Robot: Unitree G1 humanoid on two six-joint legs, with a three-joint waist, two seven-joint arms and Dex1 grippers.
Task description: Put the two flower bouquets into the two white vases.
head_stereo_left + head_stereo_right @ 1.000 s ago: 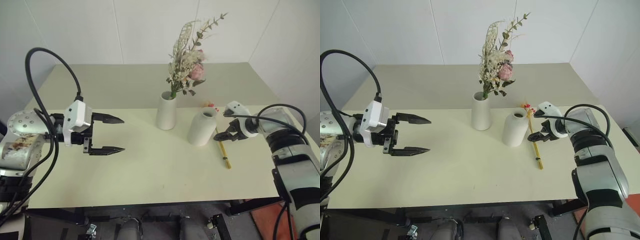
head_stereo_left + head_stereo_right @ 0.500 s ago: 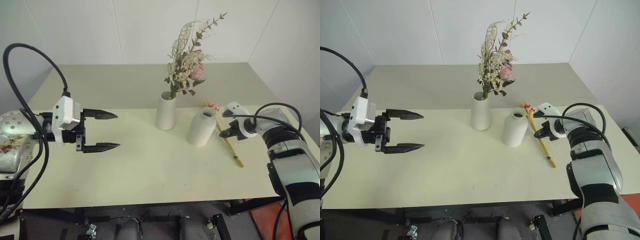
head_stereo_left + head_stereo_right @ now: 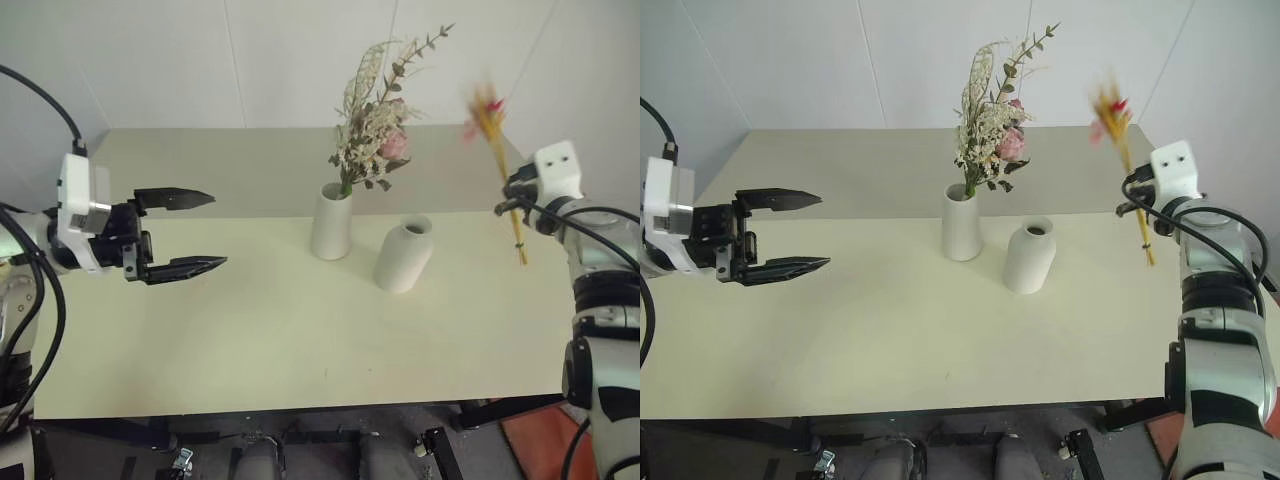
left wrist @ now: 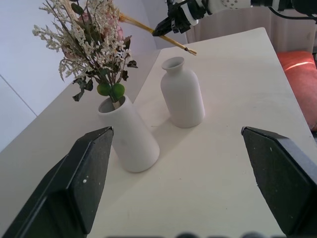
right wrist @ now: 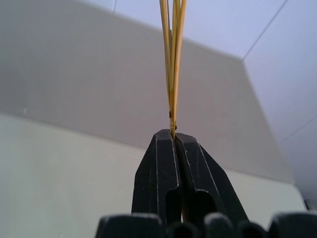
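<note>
I should use my right gripper to set the slim yellow stalk in the opening of the bottle-shaped white vase [image 3: 416, 227] and let go of it there.
The bushy pink-rose bouquet [image 3: 378, 130] stands in the tapered white vase [image 3: 332, 222] at mid table. Just right of it the bottle-shaped white vase [image 3: 403, 256] stands with nothing in its mouth. My right gripper [image 3: 506, 207] is raised over the table's right edge, shut on the slim yellow stalk [image 3: 497, 150]. The stalk is tilted near upright, pink tips at the top and its lower end hanging below the fingers. The right wrist view shows the stalk [image 5: 173, 64] pinched between the shut fingers. My left gripper [image 3: 205, 230] hovers open at the far left, holding nothing.
The pale table [image 3: 300, 330] is bare in front of the vases and across its left half. White walls stand behind and to the right. The table's right edge lies under my right arm.
The right gripper closed on the yellow stalk and lifted it off the table, swinging it up and to the right until near upright. The left gripper drew back to the left and rose a little.
</note>
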